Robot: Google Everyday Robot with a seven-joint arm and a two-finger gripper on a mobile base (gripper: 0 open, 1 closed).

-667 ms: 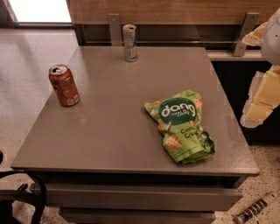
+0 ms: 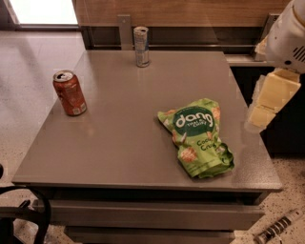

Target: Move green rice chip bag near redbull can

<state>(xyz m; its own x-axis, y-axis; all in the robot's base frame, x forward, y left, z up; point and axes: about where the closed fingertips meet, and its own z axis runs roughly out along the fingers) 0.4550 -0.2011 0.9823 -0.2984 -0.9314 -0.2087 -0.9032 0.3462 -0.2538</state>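
Observation:
The middle of the green rice chip bag [image 2: 195, 140], just below its "dang" logo, should be the next place that my gripper goes to and closes on.
The green rice chip bag [image 2: 198, 138] lies flat on the grey table [image 2: 119, 133], right of centre and close to the front edge, with its "dang" logo facing up. The redbull can [image 2: 141, 46] stands upright at the table's back edge, left of the bag and far behind it. My gripper [image 2: 261, 116] hangs from the white arm [image 2: 286, 33] at the right, above the table's right edge. It is to the right of the bag, apart from it and holding nothing.
An orange-red soda can [image 2: 69, 93] stands upright near the table's left edge. A wooden wall panel [image 2: 190, 12] runs behind the table. A dark counter [image 2: 286, 133] sits to the right under the arm. Black base parts [image 2: 24, 214] show at the bottom left.
The arm and gripper have shifted slightly left, toward the table's right edge. The bag and both cans have not moved.

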